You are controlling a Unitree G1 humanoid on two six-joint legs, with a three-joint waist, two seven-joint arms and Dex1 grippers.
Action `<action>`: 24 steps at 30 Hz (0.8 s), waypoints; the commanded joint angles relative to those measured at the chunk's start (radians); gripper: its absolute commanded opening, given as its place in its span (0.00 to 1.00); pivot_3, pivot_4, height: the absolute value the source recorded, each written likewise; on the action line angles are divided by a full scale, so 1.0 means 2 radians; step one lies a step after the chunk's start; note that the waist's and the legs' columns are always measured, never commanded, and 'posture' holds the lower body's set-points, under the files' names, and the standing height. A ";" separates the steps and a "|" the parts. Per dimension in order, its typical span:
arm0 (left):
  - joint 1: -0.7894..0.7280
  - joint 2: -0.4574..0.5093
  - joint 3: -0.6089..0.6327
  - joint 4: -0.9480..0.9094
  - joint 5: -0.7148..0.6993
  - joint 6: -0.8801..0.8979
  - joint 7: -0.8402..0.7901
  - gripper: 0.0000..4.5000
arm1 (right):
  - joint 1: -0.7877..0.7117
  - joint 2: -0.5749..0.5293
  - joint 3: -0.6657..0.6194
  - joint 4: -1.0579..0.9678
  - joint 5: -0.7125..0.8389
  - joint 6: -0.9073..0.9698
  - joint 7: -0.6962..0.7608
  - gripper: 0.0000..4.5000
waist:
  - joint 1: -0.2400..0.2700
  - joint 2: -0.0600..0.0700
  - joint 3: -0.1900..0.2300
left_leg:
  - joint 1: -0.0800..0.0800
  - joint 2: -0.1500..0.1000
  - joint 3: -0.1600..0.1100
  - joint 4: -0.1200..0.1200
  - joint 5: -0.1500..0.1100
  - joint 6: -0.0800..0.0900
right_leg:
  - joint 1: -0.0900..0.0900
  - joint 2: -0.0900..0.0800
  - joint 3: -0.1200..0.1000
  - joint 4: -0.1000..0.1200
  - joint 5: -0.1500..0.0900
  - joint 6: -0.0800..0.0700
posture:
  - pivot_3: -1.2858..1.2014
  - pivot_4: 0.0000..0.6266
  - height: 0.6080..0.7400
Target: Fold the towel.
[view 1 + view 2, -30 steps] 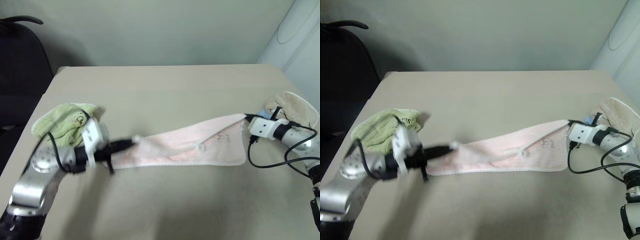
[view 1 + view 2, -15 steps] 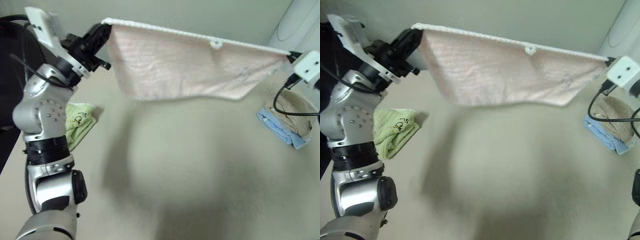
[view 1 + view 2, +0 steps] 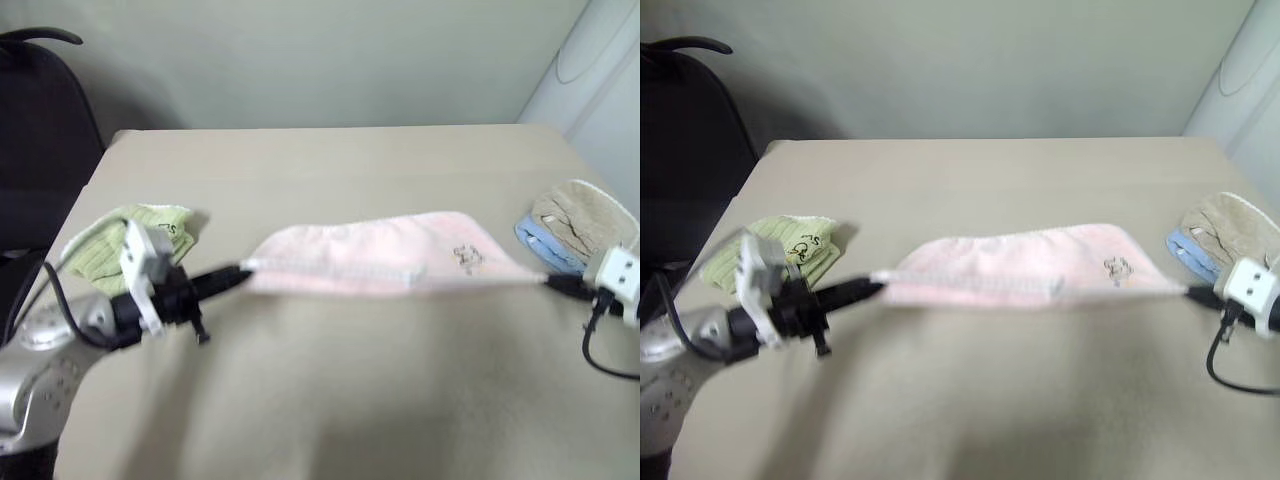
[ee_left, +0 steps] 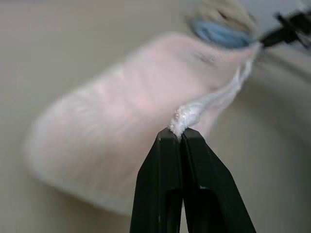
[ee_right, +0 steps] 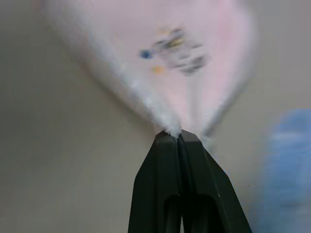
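My left gripper is going to let go of the pale pink towel's corner on the table (image 3: 243, 272), beside the lime-green ribbed cloth.
The pale pink towel (image 3: 385, 262) is stretched across the middle of the table, opened out in a single layer with its white trim along the near edge. At the towel's left corner my left gripper (image 3: 240, 272) is shut on the trim, with the pinched corner (image 4: 181, 118) bunched just above the black fingertips. My right gripper (image 3: 553, 282) is shut on the right corner, where the cloth narrows to a point (image 5: 170, 130) between the black fingers. A small printed mark (image 3: 466, 255) shows near the towel's right end.
A lime-green ribbed cloth (image 3: 115, 240) lies at the table's left edge behind my left hand. A beige towel over a light blue cloth (image 3: 580, 222) sits at the right edge. A black chair (image 3: 35, 130) stands beyond the left corner.
Both grippers lifted the towel high and spread it half a second ago, then came back down toward me. The towel is now swung out unfolded, its near edge held above the table at both corners.
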 commanded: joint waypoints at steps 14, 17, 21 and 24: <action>-0.018 -0.022 0.042 0.044 0.006 -0.002 0.074 0.00 | -0.207 0.045 0.057 0.051 -0.091 -0.006 -0.050 0.00 | -0.001 0.000 0.000 | 0.007 0.001 -0.002 0.000 -0.004 0.002 | 0.005 0.002 0.000 0.001 -0.002 -0.001 | 0.52 0.24 1.00; -0.061 -0.031 0.024 0.078 0.026 -0.006 0.101 0.00 | -0.273 0.073 0.089 0.114 -0.139 -0.029 -0.088 0.00 | -0.001 0.000 0.000 | 0.006 0.001 -0.002 0.000 -0.004 0.002 | 0.004 0.002 -0.001 0.001 -0.002 -0.002 | 0.52 0.24 1.00; -0.115 -0.048 -0.017 0.135 0.081 -0.026 0.133 0.00 | -0.339 0.107 0.131 0.204 -0.196 -0.066 -0.134 0.00 | -0.001 0.001 0.000 | 0.006 0.001 -0.002 0.000 -0.003 0.002 | 0.004 0.002 -0.001 0.002 -0.001 -0.002 | 0.52 0.24 1.00; -0.137 -0.056 -0.041 0.163 0.107 -0.035 0.135 0.00 | -0.374 0.127 0.153 0.260 -0.228 -0.091 -0.163 0.00 | -0.001 0.001 0.000 | 0.006 0.001 -0.002 0.000 -0.003 0.001 | 0.004 0.002 -0.001 0.002 -0.001 -0.002 | 0.52 0.24 1.00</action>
